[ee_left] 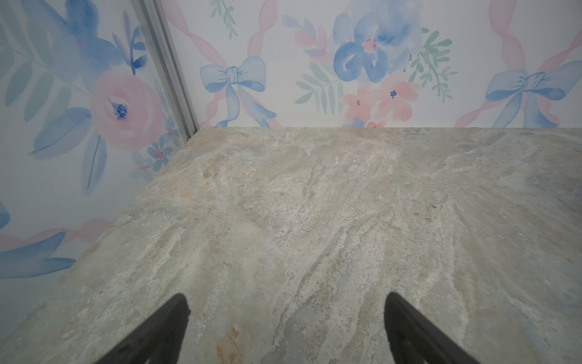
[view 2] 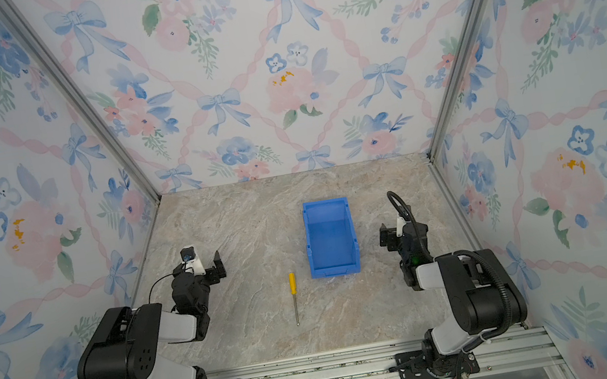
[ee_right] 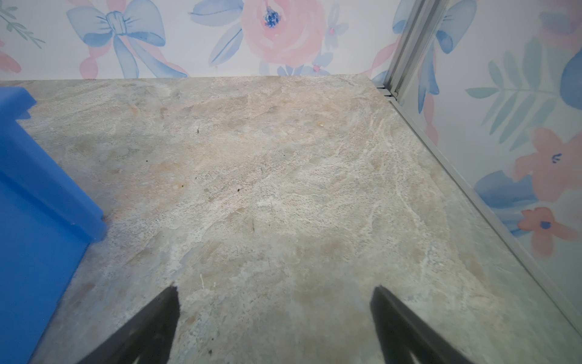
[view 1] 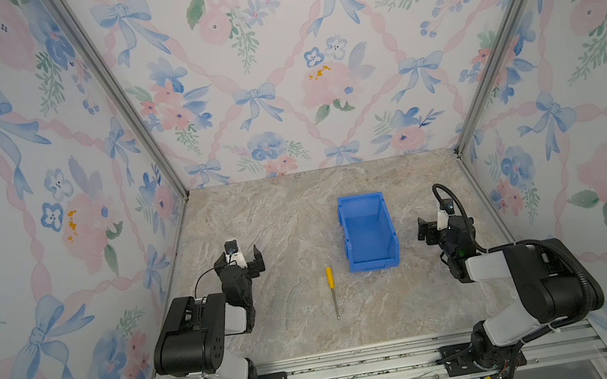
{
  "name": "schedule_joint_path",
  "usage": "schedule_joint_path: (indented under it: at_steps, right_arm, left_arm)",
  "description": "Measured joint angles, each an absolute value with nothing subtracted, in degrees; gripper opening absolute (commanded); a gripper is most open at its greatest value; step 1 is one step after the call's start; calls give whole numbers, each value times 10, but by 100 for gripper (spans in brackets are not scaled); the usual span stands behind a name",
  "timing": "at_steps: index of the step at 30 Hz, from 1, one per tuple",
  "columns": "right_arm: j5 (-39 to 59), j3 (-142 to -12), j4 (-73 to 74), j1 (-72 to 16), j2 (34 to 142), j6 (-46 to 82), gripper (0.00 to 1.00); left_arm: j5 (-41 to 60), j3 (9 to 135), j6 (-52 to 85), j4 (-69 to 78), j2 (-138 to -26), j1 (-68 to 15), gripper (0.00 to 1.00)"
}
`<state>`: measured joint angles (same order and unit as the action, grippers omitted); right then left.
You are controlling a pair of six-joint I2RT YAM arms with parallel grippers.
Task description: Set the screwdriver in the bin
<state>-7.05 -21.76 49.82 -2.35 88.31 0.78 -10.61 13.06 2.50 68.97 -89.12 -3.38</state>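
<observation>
Next, my left gripper moves to the screwdriver that lies beside the blue bin and closes on the middle of the yellow handle (view 1: 330, 277) of that screwdriver.
The screwdriver (view 1: 332, 288) (view 2: 293, 294), yellow handle and thin silver shaft, lies flat on the marble table with its handle toward the back, just left of the bin's front corner. The bin (view 1: 369, 237) (view 2: 330, 240) is bright blue and empty, and stands right of centre; its outer wall (ee_right: 37, 220) shows in the right wrist view. My left gripper (view 1: 238, 254) (view 2: 198, 261) (ee_left: 286, 296) hovers open over bare table, well left of the screwdriver. My right gripper (view 1: 441, 224) (view 2: 403, 230) (ee_right: 276, 288) stands open just right of the bin, holding nothing.
Floral walls with aluminium corner posts (view 1: 461, 151) close the table on three sides. The arm bases sit on a slotted rail (view 1: 363, 370) along the front edge. Bare marble (view 1: 278, 223) lies between the left gripper and the bin.
</observation>
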Motion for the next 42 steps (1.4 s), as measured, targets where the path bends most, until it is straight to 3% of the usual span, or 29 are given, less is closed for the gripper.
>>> schedule_joint_path:
  at_steps: [6,15,24,33,42]
  right_arm:
    - [-84,-221,477,-29,874,8,97]
    - [-141,-346,234,-65,702,34,97]
    - [-165,-546,-95,-115,690,148,97]
    - [-105,-538,-225,-171,682,180,97]
    - [-69,-565,-311,-227,686,177,97]
  left_arm:
    - [-98,146,25,656,-884,-32,97]
    - [-143,368,99,265,-761,-71,98]
    - [-104,579,274,-106,-785,-216,98]
    - [-41,599,411,-250,-861,-347,97]
    - [-41,617,457,-299,-975,-407,85]
